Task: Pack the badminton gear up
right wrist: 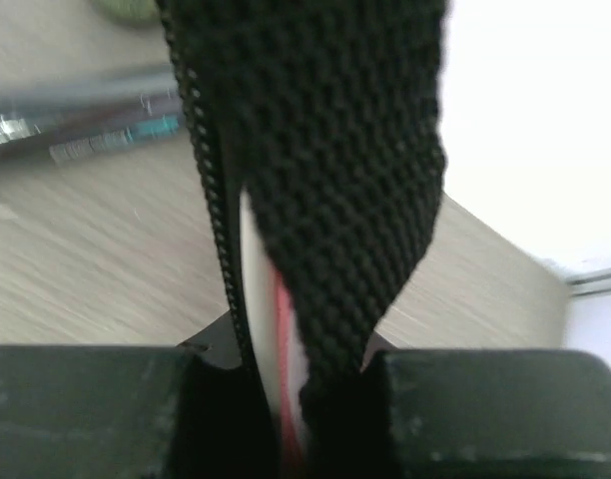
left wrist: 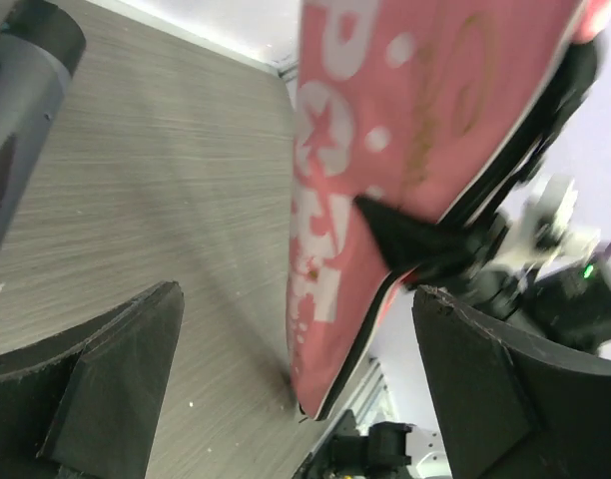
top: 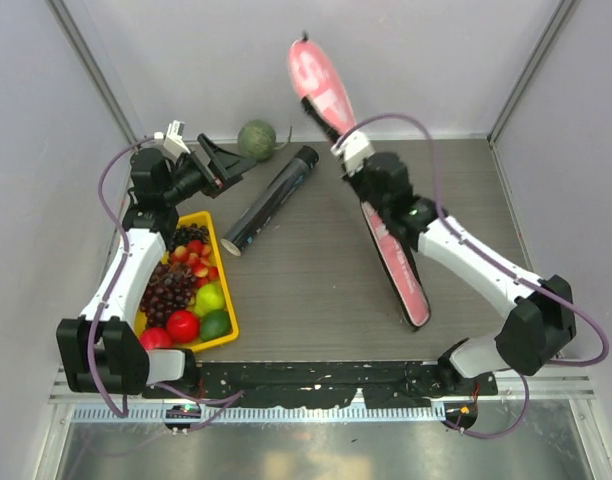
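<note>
I need to use my right gripper to lay the pink racket bag flat on the grey table (top: 360, 240) next to the long black tube.
The pink "SPORT" racket bag (top: 394, 255) stands on its edge across the table's right half, and its wide end (top: 316, 75) rises against the back wall. My right gripper (top: 352, 160) is shut on the bag's upper edge. In the right wrist view the gripper (right wrist: 286, 374) pinches the black mesh strap (right wrist: 325, 150) and the zip edge. The long black tube (top: 272, 200) lies diagonally at centre left. Left of it, my left gripper (top: 214, 162) hangs open and empty, aimed toward the bag (left wrist: 385, 150). Its fingers (left wrist: 116, 369) stand wide apart, clear of the bag.
A yellow tray (top: 229, 300) of grapes and other fruit sits at the left, beside my left arm. A green melon (top: 256, 138) rests by the back wall, near the tube's far end. The tube's end (left wrist: 21, 90) also shows at the left wrist view's top left.
</note>
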Controlling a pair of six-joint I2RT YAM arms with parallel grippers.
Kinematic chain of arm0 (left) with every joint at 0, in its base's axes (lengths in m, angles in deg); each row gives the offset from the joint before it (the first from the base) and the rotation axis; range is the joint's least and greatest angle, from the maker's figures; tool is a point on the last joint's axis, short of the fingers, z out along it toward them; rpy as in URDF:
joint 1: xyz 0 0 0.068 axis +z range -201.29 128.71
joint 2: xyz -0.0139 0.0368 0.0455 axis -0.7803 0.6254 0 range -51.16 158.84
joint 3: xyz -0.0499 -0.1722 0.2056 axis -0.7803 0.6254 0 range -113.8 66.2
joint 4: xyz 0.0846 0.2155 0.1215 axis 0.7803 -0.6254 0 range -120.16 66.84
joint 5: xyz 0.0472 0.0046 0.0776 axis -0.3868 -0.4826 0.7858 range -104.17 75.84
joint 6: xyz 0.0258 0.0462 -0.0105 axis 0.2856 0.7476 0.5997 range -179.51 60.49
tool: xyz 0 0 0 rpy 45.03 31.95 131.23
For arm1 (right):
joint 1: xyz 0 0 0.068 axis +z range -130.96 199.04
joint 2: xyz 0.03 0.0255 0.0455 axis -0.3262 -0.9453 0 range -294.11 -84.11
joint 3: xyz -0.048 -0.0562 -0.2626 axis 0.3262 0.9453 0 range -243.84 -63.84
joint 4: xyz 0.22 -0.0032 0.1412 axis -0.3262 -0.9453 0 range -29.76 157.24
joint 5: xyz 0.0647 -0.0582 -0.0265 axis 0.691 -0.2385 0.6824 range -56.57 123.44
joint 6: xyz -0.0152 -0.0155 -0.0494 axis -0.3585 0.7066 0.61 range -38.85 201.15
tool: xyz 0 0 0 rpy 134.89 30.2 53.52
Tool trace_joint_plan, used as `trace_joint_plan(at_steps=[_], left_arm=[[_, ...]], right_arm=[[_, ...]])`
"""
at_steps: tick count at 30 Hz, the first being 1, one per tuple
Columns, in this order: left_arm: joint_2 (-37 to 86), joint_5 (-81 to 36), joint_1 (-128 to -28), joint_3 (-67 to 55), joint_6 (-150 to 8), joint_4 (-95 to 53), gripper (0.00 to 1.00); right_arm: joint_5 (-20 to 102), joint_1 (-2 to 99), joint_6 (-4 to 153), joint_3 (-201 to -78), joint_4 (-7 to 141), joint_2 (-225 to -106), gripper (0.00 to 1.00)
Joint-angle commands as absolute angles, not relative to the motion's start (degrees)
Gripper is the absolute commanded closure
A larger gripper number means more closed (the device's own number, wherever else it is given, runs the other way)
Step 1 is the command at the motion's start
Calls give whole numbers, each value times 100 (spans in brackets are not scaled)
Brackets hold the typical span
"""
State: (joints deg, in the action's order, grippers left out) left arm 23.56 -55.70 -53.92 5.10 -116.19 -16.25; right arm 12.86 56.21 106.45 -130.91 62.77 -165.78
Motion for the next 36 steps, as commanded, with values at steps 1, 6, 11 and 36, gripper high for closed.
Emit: trace_joint_plan(at_steps=[1,6,11,36], left_arm=[[1697,-5136,-5410,151,-10584,-2622,1],[1082,-4695,-5506,423,-9924,-3195,0],[633,-4861,-5664,879,-9239,-3608,0],[-220,-4660,-6271,1839,-8087,-4223,1]], right_arm=[[3480,4290,8320,-14196,5882,-16268,95],[5879,3241,5731,-13970,6694,-16602,94],[7025,2880,3889,-12661,8806,-17216,94],[5763,2379,4096,-11665,8239,-17941,22]])
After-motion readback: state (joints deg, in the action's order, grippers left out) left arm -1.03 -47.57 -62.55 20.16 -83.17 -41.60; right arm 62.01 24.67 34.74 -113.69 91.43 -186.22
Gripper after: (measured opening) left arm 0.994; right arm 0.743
